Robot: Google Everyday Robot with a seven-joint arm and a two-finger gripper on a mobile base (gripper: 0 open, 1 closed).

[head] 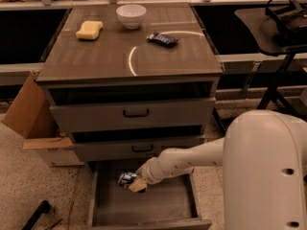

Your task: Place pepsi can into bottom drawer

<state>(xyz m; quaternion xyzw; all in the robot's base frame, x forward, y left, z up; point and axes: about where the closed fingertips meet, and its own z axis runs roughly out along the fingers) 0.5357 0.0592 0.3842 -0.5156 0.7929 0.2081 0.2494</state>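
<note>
Next, my gripper needs to lower the pepsi can, still held high above the open drawer's bottom, and then release it on the bottom drawer's grey bottom, just behind its middle (pixel 139 184).
The pepsi can (pixel 127 178), dark blue with white markings, is over the open bottom drawer (pixel 144 207), seen against its grey floor near the back left. My gripper (pixel 133 182) reaches down toward the drawer from the right and is shut on the can. The white arm (pixel 192 159) stretches across the drawer's right side. I cannot tell whether the can touches the floor.
Two closed drawers with black handles (pixel 135 113) sit above. On the cabinet top lie a yellow sponge (pixel 89 29), a white bowl (pixel 131 15) and a dark snack packet (pixel 162 39). A cardboard box (pixel 33 119) stands at the left, a black chair (pixel 283 28) at the right.
</note>
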